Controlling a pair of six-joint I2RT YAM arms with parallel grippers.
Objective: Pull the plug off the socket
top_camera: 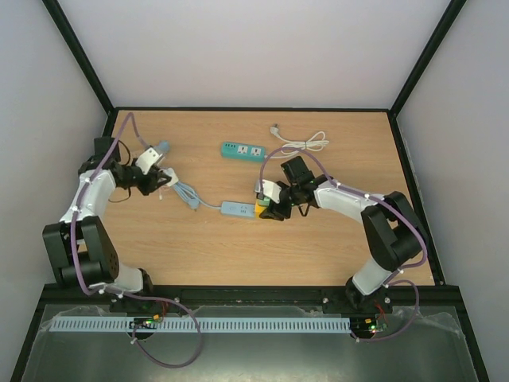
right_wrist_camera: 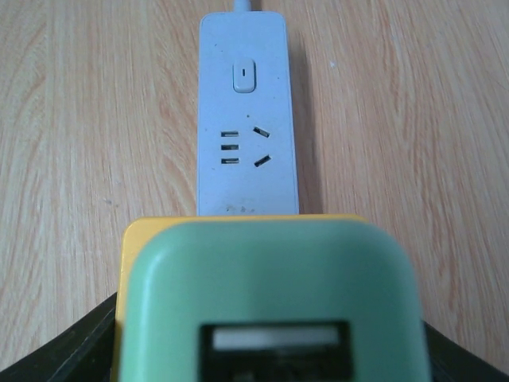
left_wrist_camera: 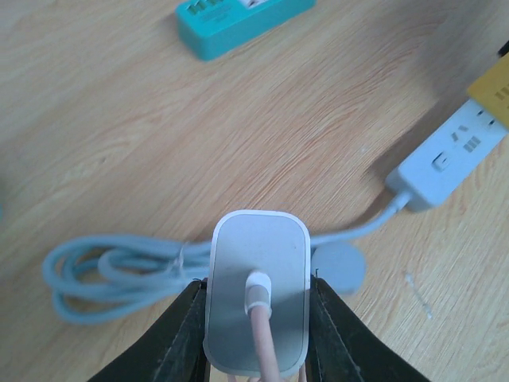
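Observation:
My left gripper will release the grey charger block on the bare wood [top_camera: 157,196] next to the looped end of the coiled light-blue cable.
A light-blue power strip [top_camera: 237,208] lies mid-table, with its cable coiled to the left [top_camera: 187,195]. My right gripper [top_camera: 269,210] is shut on a yellow-and-green adapter plug [right_wrist_camera: 270,278] with a USB port, which sits over the strip's [right_wrist_camera: 246,103] near end. Its prongs are hidden. My left gripper [top_camera: 165,178] is shut on a grey charger block [left_wrist_camera: 256,270] with a pinkish cable, held above the coiled cable [left_wrist_camera: 119,274]. The strip [left_wrist_camera: 449,155] and yellow adapter [left_wrist_camera: 493,87] show at the right of the left wrist view.
A teal power strip [top_camera: 242,150] lies at the back centre and also shows in the left wrist view [left_wrist_camera: 238,20]. Its white cable [top_camera: 306,145] lies coiled to its right. Black frame rails border the wooden table [top_camera: 334,247].

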